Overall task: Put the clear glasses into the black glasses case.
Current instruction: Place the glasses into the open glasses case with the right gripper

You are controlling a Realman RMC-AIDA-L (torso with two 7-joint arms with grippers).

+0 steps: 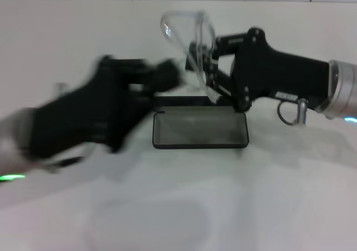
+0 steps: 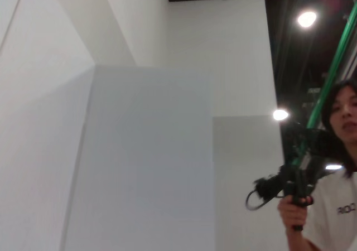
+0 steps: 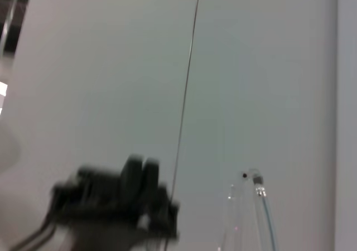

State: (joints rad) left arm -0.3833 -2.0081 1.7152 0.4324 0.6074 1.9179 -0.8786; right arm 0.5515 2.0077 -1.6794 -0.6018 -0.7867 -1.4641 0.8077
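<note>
I need to release the clear glasses from my right gripper in the grey-lined front half of the black glasses case (image 1: 196, 128), letting them go there. The glasses now hang in the air above the table.
The clear glasses (image 1: 187, 30) hang in the air above the table, with my right gripper (image 1: 209, 67) shut on them near one lens. Their see-through temple arms (image 3: 257, 206) also show in the right wrist view. Just below and in front of them, the black glasses case (image 1: 199, 146) lies open on the white table, its grey lining up and nothing inside. My left gripper (image 1: 167, 75) reaches in from the left, smeared by motion, with its tip close to the glasses and above the case's left end. That same left gripper (image 3: 120, 206) appears blurred in the right wrist view.
The white table (image 1: 178, 206) stretches in front of the case, and a white wall stands behind it. In the left wrist view a person (image 2: 334, 206) stands far off holding a device.
</note>
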